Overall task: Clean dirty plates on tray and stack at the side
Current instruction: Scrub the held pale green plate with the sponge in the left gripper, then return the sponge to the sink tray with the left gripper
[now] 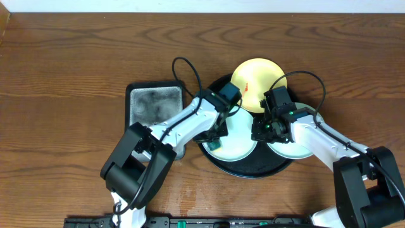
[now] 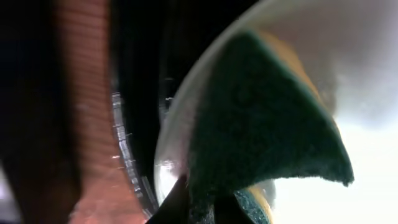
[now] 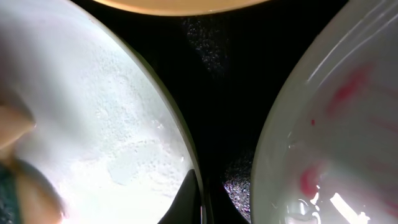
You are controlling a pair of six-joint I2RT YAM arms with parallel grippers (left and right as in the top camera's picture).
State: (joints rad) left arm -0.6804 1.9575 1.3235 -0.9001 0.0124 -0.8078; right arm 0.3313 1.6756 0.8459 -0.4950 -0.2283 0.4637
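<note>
Next, my left gripper releases the green and yellow sponge, setting it free in the near half of the dark square dish (image 1: 155, 140).
The black tray (image 1: 253, 170) holds three plates. The pale yellow plate (image 1: 253, 75) at the back has a red smear. My left gripper (image 1: 215, 143) is shut on a green and yellow sponge (image 2: 261, 124) and presses it on the middle mint-white plate (image 1: 237, 144), which looks wet and soapy in the right wrist view (image 3: 93, 124). My right gripper (image 1: 261, 132) pinches that plate's right rim (image 3: 200, 199). The other mint-white plate (image 1: 292, 149) lies to the right with red smears (image 3: 336, 124). In the left wrist view the jaws (image 2: 205, 208) are mostly hidden by the sponge.
A dark square dish (image 1: 154, 104) with a grey inside sits on the wooden table (image 1: 63, 76) just left of the tray. The left arm crosses its lower right corner. The tray's rim (image 2: 134, 180) shows beside the plate in the left wrist view.
</note>
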